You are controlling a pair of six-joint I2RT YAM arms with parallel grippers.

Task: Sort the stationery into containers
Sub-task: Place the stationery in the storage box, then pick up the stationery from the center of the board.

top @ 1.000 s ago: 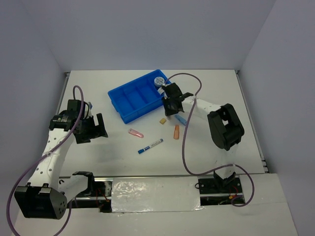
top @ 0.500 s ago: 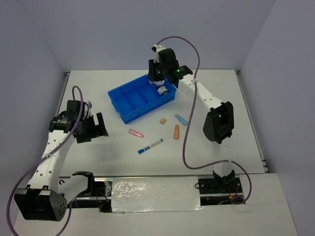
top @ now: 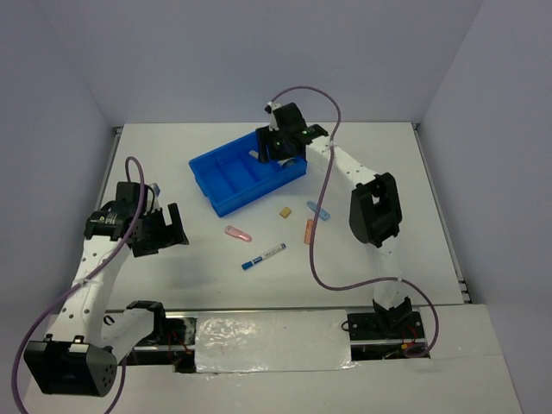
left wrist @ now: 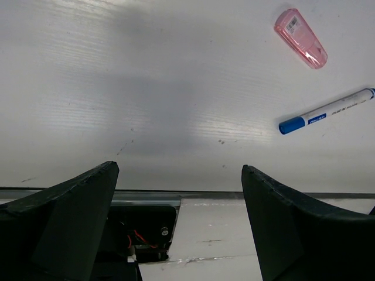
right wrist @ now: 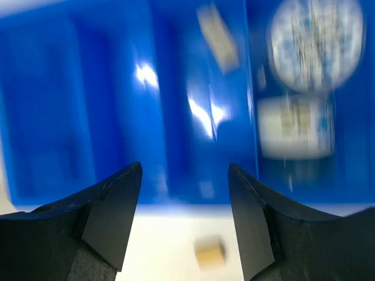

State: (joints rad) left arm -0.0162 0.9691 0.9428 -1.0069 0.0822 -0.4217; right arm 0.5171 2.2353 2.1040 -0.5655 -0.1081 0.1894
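My left gripper will close on the clear end (top: 247, 237) (left wrist: 316, 56) of the pink piece, which is the end closer to the marker.
The blue tray (top: 226, 179) stands at the middle back of the table. My right gripper (top: 269, 153) hangs over its right end, open and holding nothing (right wrist: 184, 175). Below it, one compartment of the tray (right wrist: 105, 105) holds the round patterned roll (right wrist: 314, 44) and a white item (right wrist: 292, 126); a blurred tan piece (right wrist: 218, 38) shows in the compartment beside them. On the table lie a tan piece (top: 285, 211), a light-blue piece (top: 317, 210), an orange piece (top: 310, 231), a pink piece (top: 237, 233) and the marker (top: 264, 256). My left gripper (top: 172, 226) is open at the left, empty (left wrist: 179, 175).
The left wrist view has the pink piece (left wrist: 300, 38) and marker (left wrist: 325, 111) at its upper right and the table's near edge with the taped rail (left wrist: 234, 234) below. White walls close the table at the back and sides.
My right arm rose from the table beside the tray and swung over the tray's right end, and its jaws went from shut to open. The left arm barely moved.
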